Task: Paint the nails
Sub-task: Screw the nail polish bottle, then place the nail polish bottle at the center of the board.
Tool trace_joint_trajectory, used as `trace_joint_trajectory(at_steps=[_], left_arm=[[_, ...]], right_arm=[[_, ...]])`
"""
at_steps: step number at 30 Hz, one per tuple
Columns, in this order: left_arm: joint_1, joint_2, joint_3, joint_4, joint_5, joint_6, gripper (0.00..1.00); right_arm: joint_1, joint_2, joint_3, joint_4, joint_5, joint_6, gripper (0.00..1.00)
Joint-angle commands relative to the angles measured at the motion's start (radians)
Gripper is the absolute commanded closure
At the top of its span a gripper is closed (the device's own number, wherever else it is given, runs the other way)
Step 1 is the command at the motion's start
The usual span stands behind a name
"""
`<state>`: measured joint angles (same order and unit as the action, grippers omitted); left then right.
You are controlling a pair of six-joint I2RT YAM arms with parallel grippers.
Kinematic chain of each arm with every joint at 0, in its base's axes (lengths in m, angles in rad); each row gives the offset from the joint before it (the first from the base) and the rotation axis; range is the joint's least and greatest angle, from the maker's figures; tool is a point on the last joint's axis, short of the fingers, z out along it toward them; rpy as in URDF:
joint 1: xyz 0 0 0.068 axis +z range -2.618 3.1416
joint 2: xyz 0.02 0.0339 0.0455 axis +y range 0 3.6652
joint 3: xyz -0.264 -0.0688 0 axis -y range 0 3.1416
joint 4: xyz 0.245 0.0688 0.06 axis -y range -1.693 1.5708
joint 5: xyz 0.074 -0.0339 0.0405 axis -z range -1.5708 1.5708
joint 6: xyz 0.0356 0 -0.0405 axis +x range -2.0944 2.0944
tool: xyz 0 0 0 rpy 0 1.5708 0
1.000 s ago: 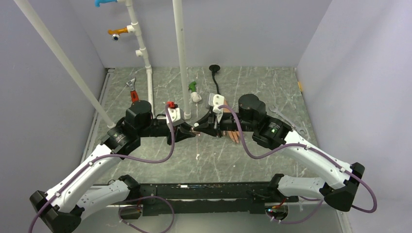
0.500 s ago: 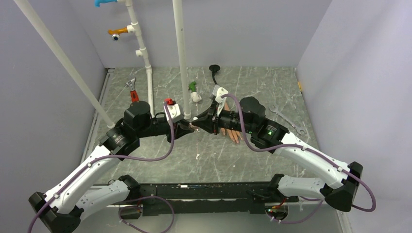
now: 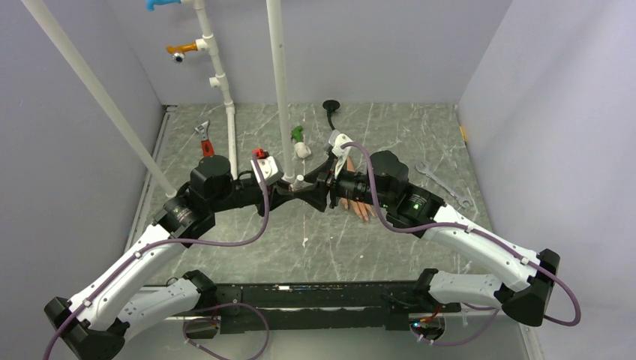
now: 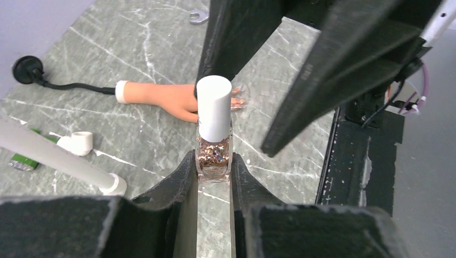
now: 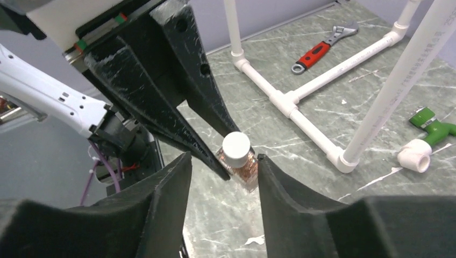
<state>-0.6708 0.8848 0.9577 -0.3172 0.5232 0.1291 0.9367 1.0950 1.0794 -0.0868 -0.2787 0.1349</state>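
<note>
My right gripper should square up, as its open fingers slant by the bottle's white cap, and take the clear body (image 4: 213,160) before my left gripper opens.
My left gripper (image 4: 214,171) is shut on a small clear polish bottle (image 4: 214,152) of copper glitter with a white cap (image 4: 214,107), held above the table. My right gripper (image 5: 221,161) is open, its fingers on either side of the capped bottle (image 5: 240,161) without clamping it. Both grippers meet mid-table in the top view (image 3: 300,184). The peach mannequin hand (image 4: 175,99) lies flat beyond the bottle, black stem (image 4: 64,85) to the left; its fingertips (image 3: 363,211) peek out under the right arm. The nails are mostly hidden behind the bottle and the right fingers.
White PVC pipe frame (image 3: 281,90) stands just behind the grippers, with a floor run (image 5: 285,102). A red-handled wrench (image 5: 317,50), a green fitting (image 5: 433,124), a white pipe elbow (image 5: 415,154) and a steel spanner (image 3: 439,180) lie on the grey marble table (image 3: 322,247).
My right gripper has rolled and moved slightly back until its open fingers straddle the bottle's cap. My left gripper has shifted slightly toward the back with the bottle.
</note>
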Motion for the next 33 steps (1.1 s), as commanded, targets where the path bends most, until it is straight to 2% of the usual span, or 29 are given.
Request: trace_joint_trajectory(at_steps=[1,3,8,12,15,19,24,33], left_arm=[[0.007,-0.021,0.020,0.051,-0.045,-0.001,1.00],[0.008,-0.021,0.021,0.047,-0.046,0.003,1.00],[0.008,-0.020,0.026,0.039,-0.024,0.014,1.00],[0.007,-0.026,0.022,0.038,0.000,0.026,1.00],[0.008,-0.022,0.023,0.026,0.066,0.049,1.00],[0.008,-0.009,0.033,0.001,0.148,0.084,1.00],[0.007,-0.007,0.035,-0.010,0.226,0.108,1.00],[0.007,0.004,0.041,-0.014,0.265,0.109,1.00]], right_arm=[[0.003,-0.014,0.005,-0.008,-0.006,-0.013,0.39],[0.002,-0.022,0.007,-0.010,0.000,-0.028,0.28],[0.001,-0.031,0.025,-0.030,0.037,-0.075,0.16],[-0.006,-0.046,0.030,-0.056,0.046,-0.120,0.12],[-0.029,-0.070,0.006,-0.064,-0.020,-0.170,0.11],[-0.042,-0.081,-0.003,-0.118,-0.153,-0.243,0.12],[-0.058,-0.094,-0.006,-0.164,-0.234,-0.292,0.15],[-0.074,-0.022,0.033,-0.187,-0.332,-0.306,0.41]])
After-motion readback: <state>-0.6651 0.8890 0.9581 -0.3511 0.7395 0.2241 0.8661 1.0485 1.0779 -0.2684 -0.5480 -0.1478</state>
